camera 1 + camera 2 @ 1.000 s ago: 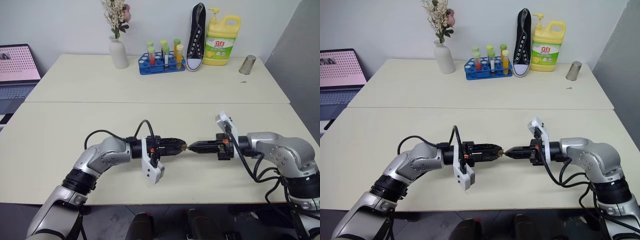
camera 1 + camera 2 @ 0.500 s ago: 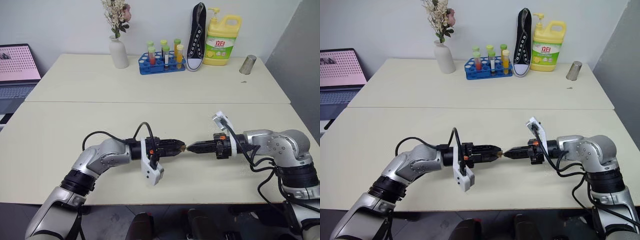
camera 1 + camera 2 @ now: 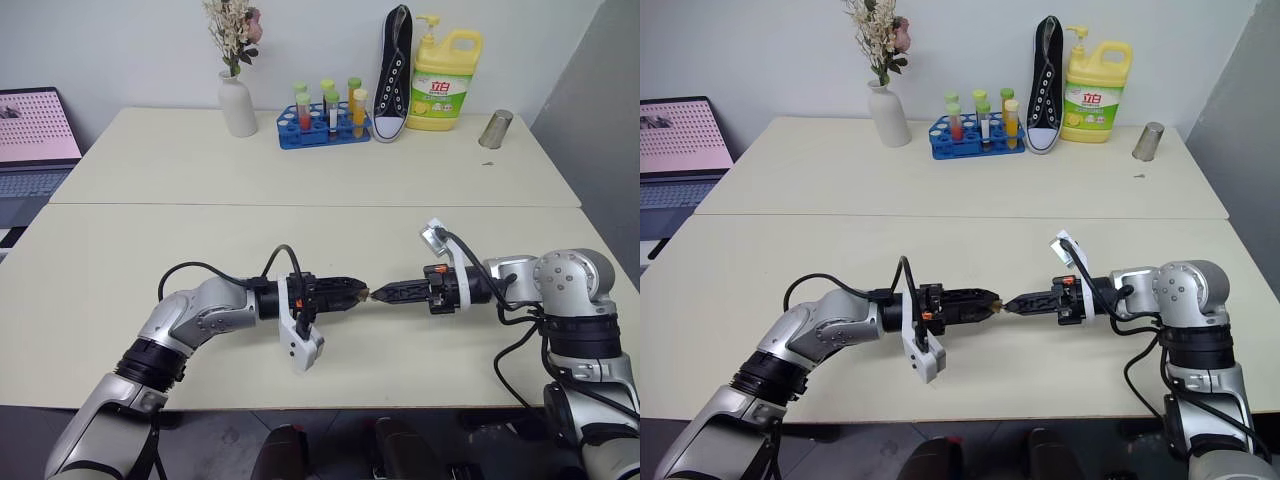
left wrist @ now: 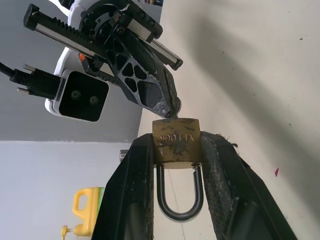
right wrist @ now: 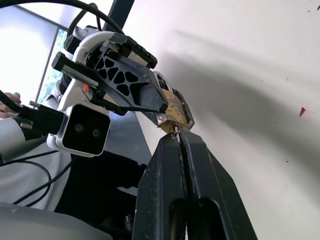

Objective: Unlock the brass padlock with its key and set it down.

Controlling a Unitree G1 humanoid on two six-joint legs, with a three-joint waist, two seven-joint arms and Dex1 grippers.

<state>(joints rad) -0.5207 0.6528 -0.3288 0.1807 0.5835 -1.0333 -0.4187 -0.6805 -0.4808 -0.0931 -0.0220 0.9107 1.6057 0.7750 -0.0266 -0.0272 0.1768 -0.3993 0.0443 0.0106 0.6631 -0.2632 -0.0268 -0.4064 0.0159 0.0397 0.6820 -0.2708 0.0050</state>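
Note:
My right gripper needs to leave the key and take the padlock's body [image 4: 176, 142] while the padlock's shackle is between my left gripper's fingers, before my left gripper pulls the shackle.
Above the near table, my two grippers meet tip to tip. My left gripper [image 3: 356, 292] is shut on the brass padlock [image 4: 176, 141], squeezing its golden body between both fingers. The silver shackle [image 4: 176, 206] still loops closed and points back toward the wrist. My right gripper [image 3: 382, 295] is shut on the key [image 5: 177, 129]. Only a small silvery bit of the key shows, bridging the fingertips and the padlock's [image 5: 172, 111] bottom face. In the left wrist view, the right gripper [image 4: 167, 102] presses against that face.
Along the far table edge stand a white vase with flowers [image 3: 237, 103], a blue test-tube rack [image 3: 323, 122], a black sneaker [image 3: 394, 72], a yellow detergent bottle [image 3: 443, 80] and a metal cup [image 3: 494, 129]. A laptop [image 3: 35, 135] sits at the far left.
The right wrist has rolled about its own axis and the right elbow has swung inward to the left. Both grippers have stayed tip to tip at the padlock. The left arm has hardly moved.

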